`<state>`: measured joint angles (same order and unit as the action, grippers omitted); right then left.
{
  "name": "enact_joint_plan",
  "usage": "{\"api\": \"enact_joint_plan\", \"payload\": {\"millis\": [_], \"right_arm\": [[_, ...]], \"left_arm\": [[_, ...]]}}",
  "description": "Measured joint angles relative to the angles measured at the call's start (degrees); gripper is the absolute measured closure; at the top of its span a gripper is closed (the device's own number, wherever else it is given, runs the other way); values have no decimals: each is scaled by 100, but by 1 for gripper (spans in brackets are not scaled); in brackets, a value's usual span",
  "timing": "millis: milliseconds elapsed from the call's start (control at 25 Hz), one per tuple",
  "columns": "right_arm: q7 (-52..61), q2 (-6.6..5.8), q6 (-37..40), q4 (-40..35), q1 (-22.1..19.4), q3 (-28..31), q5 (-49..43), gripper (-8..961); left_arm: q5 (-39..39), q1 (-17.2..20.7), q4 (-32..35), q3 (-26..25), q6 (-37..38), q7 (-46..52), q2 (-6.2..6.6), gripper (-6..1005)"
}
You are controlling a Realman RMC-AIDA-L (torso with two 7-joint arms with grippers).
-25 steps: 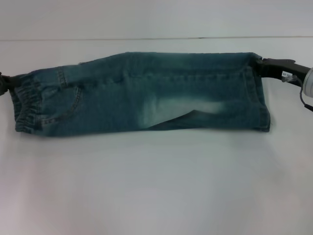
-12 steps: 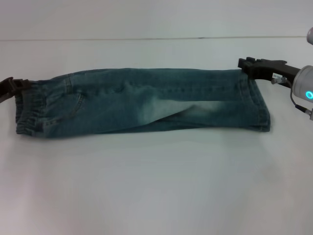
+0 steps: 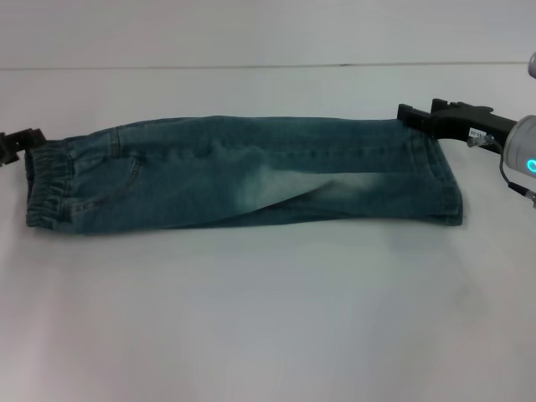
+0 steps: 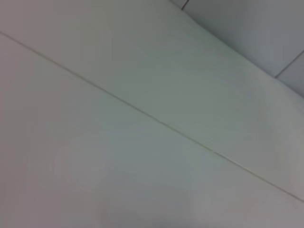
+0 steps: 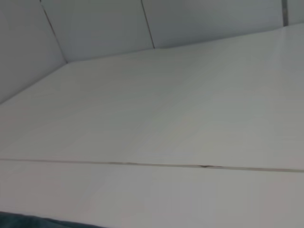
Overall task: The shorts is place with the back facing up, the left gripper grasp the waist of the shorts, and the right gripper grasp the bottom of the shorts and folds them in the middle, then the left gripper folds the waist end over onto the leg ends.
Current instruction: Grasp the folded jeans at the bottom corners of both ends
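Observation:
The waist's far corner is out of my left gripper, so I will move it and grip the middle of the waist (image 3: 46,183) before I fold the jeans over.
The blue denim jeans (image 3: 251,172) lie flat on the white table, folded in half lengthwise into a long strip. The ruffled waist (image 3: 46,180) is at the left end and the leg ends (image 3: 448,180) are at the right. My left gripper (image 3: 25,141) sits at the far left edge, just beside the waist's far corner, open and holding nothing. My right gripper (image 3: 412,115) hovers at the far right corner of the leg ends, open, its tips just over the hem. A sliver of the jeans (image 5: 28,222) shows in the right wrist view.
The white table (image 3: 268,318) stretches wide in front of the jeans. A thin seam (image 3: 251,66) runs across the table behind them. The left wrist view shows only the table seam (image 4: 142,114) and bare surface.
The far edge of the jeans, held raised and stretched a second ago, has sunk onto the table. Both grippers have let go; the left one drew back leftward and the right one shifted slightly left.

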<state>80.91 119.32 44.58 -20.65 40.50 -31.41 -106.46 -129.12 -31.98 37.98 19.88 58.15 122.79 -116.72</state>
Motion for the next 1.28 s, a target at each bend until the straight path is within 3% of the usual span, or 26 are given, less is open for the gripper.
{"api": "enact_joint_plan", "payload": {"millis": [200,320,440,600,760,1280], "right_arm": [[16,-22,301,-44,-72,19,10,337],[63,-77,830,-92,-150,21,11,253],[162,-189,1774,-240,-276,-4,9,159],[220,-306,2909,-461,-413,-56,-74,167],[301,-354,3370,-565,-439,-229,-253,176],[370,-195,3665,-800,-427,-791,-529,175]], "left_arm": [[102,110,183,-2,178,2,2,383],[26,214,329,11,560,125,49,177],[-219,349,587,19,1036,636,97,138],[-860,459,897,25,1525,1795,133,104],[-1365,432,925,40,1917,2330,145,125],[-1519,191,700,57,1749,2552,111,192]]}}
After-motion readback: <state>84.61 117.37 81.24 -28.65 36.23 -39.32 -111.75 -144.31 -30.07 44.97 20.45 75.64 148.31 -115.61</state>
